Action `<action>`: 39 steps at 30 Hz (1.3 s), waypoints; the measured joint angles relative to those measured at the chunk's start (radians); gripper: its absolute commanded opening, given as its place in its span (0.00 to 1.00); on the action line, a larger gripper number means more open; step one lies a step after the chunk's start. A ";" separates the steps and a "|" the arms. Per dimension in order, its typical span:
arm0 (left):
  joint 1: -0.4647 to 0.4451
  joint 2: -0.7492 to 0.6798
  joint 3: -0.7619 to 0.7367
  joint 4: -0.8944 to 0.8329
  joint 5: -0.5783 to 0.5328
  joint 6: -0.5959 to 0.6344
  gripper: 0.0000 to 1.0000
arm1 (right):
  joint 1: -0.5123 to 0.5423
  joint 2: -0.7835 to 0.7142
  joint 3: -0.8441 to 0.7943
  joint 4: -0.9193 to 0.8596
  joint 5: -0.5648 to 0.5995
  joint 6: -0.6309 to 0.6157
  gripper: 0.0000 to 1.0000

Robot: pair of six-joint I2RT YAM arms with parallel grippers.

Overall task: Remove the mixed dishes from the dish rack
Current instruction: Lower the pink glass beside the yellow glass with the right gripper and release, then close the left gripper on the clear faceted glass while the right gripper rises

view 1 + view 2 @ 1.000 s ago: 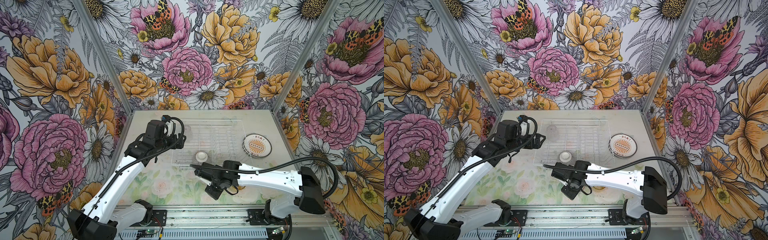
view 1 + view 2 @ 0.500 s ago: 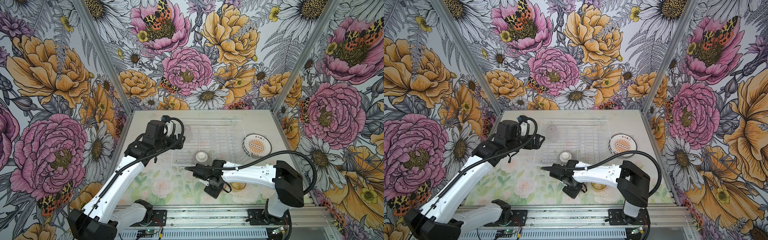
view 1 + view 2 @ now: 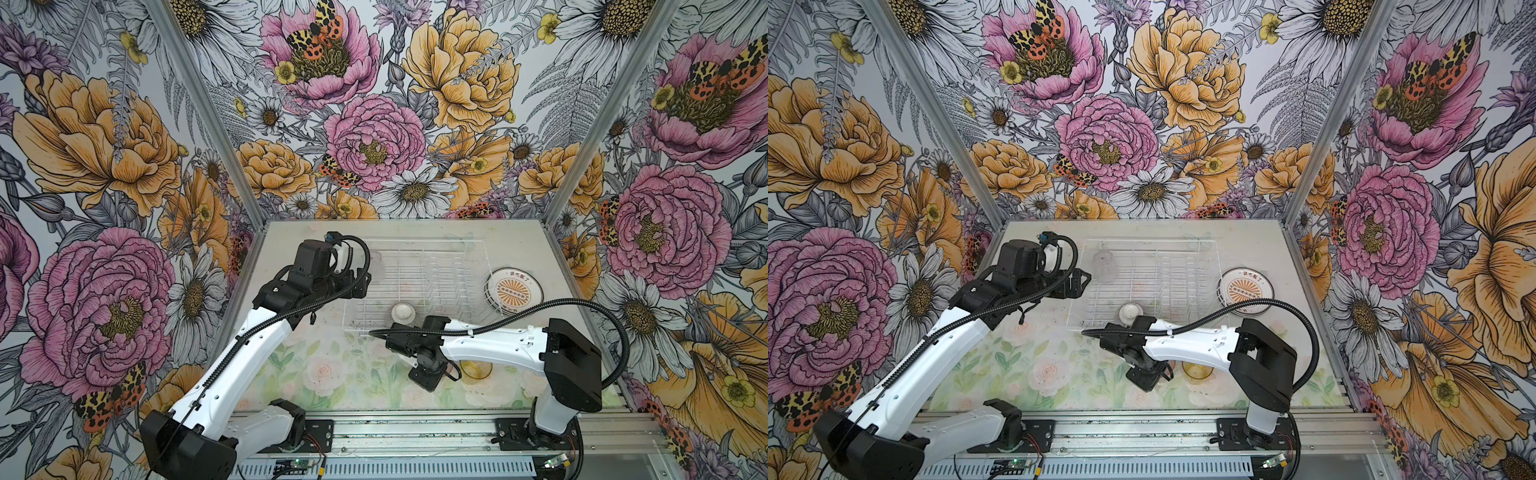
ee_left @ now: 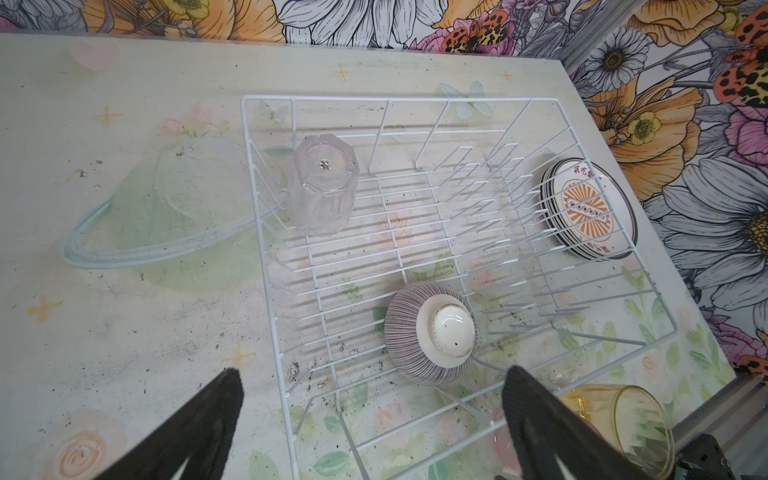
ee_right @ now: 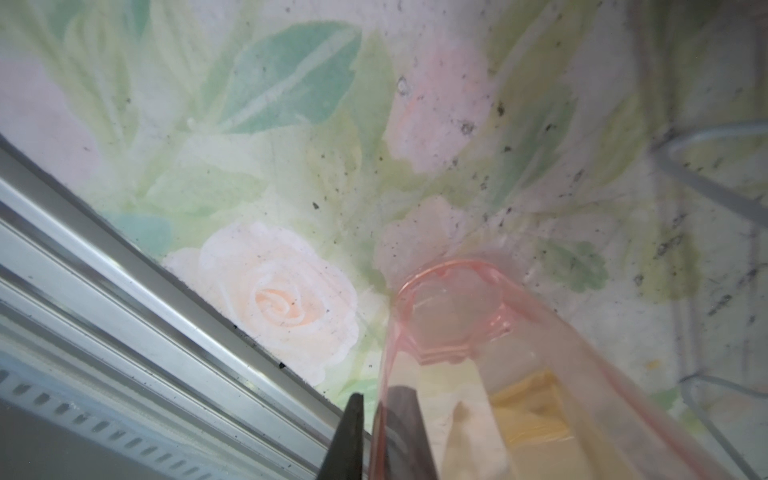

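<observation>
I need to next move my left gripper to the upside-down clear tumbler in the back corner of the dish rack and close it on the tumbler's sides (image 3: 377,257) (image 4: 324,177) near its base.
The white wire dish rack (image 3: 415,241) (image 4: 374,99) holds an upturned clear tumbler (image 3: 376,266) (image 4: 322,189) and an upturned purple-striped bowl (image 3: 402,311) (image 4: 432,332). Stacked plates (image 3: 514,289) (image 4: 588,210), the top one with an orange sunburst, lie on the table right of the rack. A pink tumbler (image 5: 453,316) stands upright on the mat in front of the rack. My right gripper (image 5: 378,395) (image 3: 401,347) straddles its wall, jaws slightly parted, with a sliver of gap at the outer finger. My left gripper (image 4: 374,374) (image 3: 361,284) hangs wide open and empty over the rack's left edge.
An amber tumbler (image 3: 476,369) (image 4: 623,419) stands on the mat just right of the right wrist. The metal front rail (image 5: 124,291) runs close beside the pink tumbler. Flowered walls close in the table on three sides.
The right arm's elbow has shifted while its wrist stayed in front of the rack. The right jaws have eased apart on the pink tumbler's wall. The left arm has shifted slightly.
</observation>
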 measured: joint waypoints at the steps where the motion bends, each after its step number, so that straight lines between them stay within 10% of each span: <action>1: 0.000 0.003 0.000 -0.001 0.000 0.000 0.99 | 0.000 0.000 0.000 0.000 0.003 0.001 0.30; 22: -0.087 0.228 0.068 -0.043 -0.152 0.041 0.99 | -0.115 -0.472 0.120 0.001 0.103 0.031 0.63; 39: -0.023 0.791 0.531 -0.088 -0.249 0.150 0.99 | -0.236 -0.635 0.108 0.080 0.197 0.039 0.65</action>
